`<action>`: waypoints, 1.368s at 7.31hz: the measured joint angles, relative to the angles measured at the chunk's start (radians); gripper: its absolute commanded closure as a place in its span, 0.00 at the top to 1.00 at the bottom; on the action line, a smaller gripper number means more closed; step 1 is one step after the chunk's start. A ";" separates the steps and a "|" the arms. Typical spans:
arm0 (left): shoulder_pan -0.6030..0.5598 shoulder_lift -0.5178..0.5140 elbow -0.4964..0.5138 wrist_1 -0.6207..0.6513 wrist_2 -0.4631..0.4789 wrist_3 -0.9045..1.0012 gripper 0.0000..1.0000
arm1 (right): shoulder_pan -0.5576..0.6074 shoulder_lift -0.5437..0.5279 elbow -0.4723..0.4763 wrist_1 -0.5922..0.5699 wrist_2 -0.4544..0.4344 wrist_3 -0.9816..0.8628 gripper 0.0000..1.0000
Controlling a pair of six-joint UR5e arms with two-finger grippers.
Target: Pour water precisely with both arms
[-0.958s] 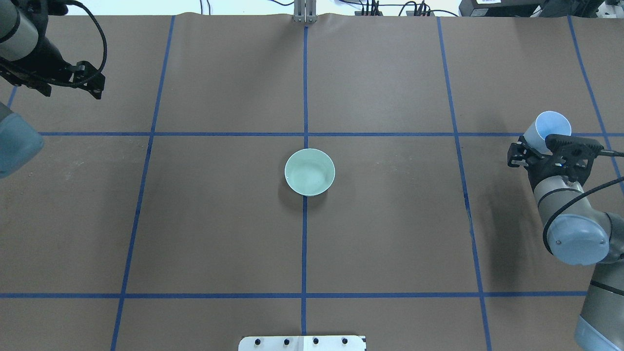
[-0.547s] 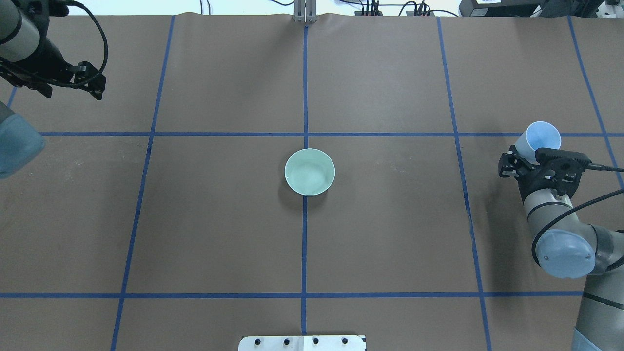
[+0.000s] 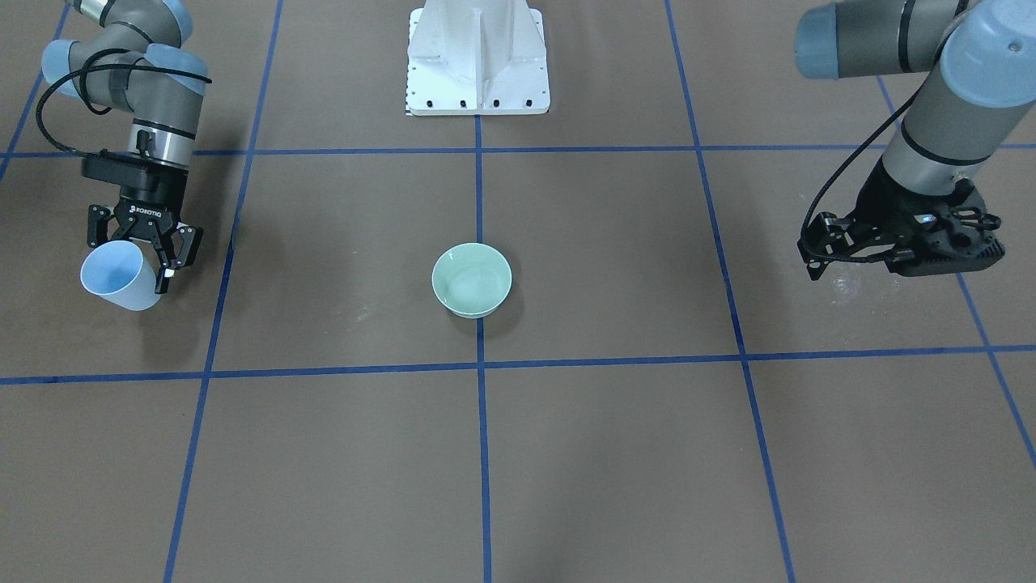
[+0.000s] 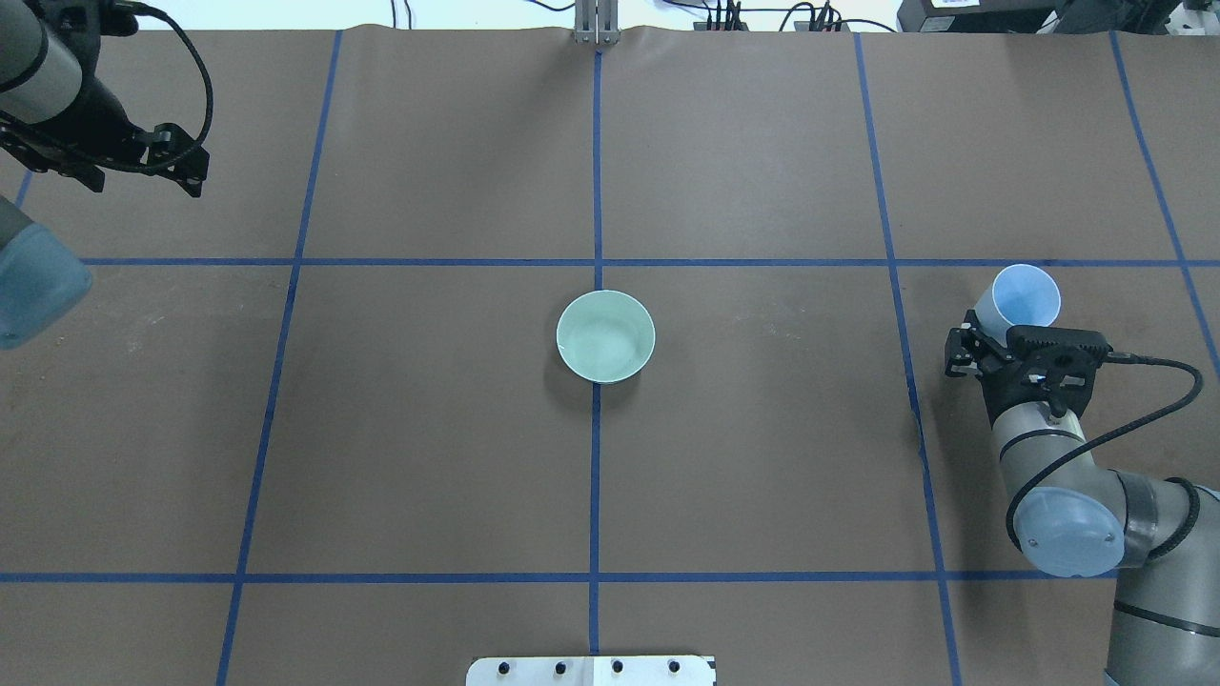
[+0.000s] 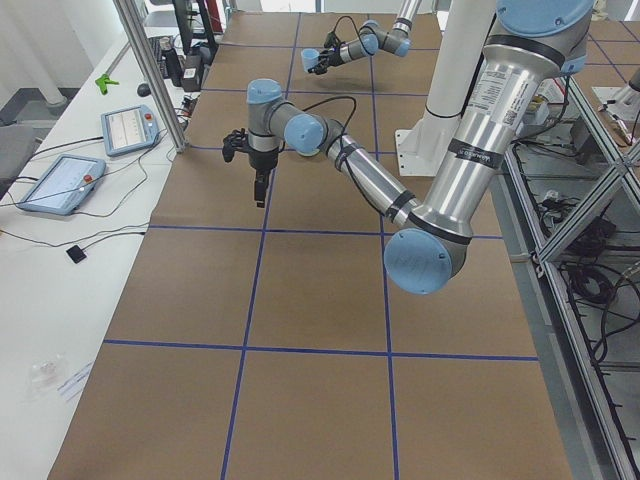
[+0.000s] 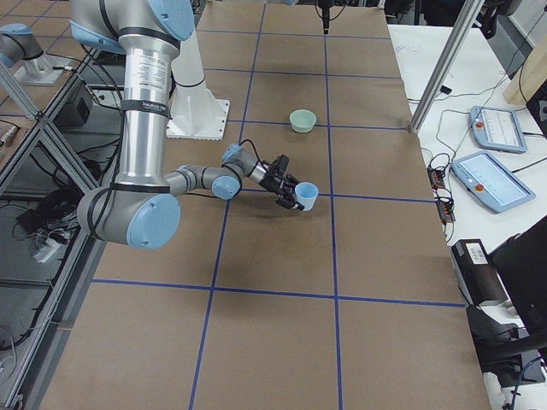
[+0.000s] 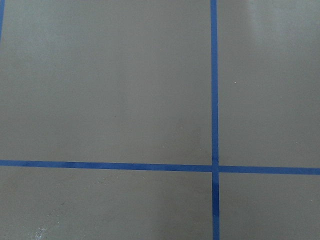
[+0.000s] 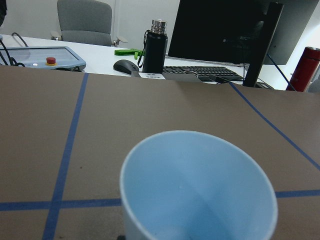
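Note:
My right gripper will put the light blue cup down on the table [image 3: 175, 282], close to the blue tape line facing the bowl. The cup is now held tilted above the table.
A pale green bowl [image 3: 472, 279] [image 4: 605, 336] stands at the table's centre. My right gripper [image 3: 129, 265] [image 4: 1015, 326] is shut on a light blue cup [image 3: 120, 277] [image 4: 1026, 295], held tilted above the table far to the right of the bowl. The right wrist view shows the cup's inside [image 8: 197, 185] but not its bottom. My left gripper [image 3: 947, 263] points down over bare table at the far left; its jaws look open and empty.
The white pedestal [image 3: 477, 57] stands at the robot's edge. Blue tape lines [image 4: 595, 476] grid the brown table. Faint wet specks [image 3: 846, 291] lie under the left gripper. Teach pendants [image 6: 496, 128] lie on the operators' desk.
My right arm has carried the cup nearer to the robot and slightly toward the table's middle. The left arm and the bowl have not moved.

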 measured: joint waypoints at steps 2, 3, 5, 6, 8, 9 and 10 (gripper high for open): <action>0.000 0.000 0.007 -0.004 0.000 0.001 1.00 | -0.029 0.002 -0.010 0.000 -0.008 0.000 0.00; 0.000 0.000 0.008 -0.004 0.000 0.001 1.00 | -0.040 0.003 -0.012 0.000 -0.009 0.000 0.00; 0.000 0.000 0.008 -0.005 0.001 0.001 1.00 | -0.055 0.003 -0.013 0.000 -0.010 0.000 0.00; 0.000 0.000 0.008 -0.005 0.001 0.001 1.00 | -0.063 0.002 -0.014 0.000 -0.010 0.000 0.00; 0.000 0.000 0.009 -0.005 0.001 0.003 1.00 | -0.076 0.002 -0.015 0.000 -0.009 -0.001 0.41; 0.000 0.000 0.009 -0.006 0.002 0.003 1.00 | -0.079 0.001 -0.016 0.001 -0.009 -0.001 0.70; 0.000 0.000 0.009 -0.006 0.002 0.003 1.00 | -0.081 0.001 -0.016 0.001 -0.011 -0.001 0.97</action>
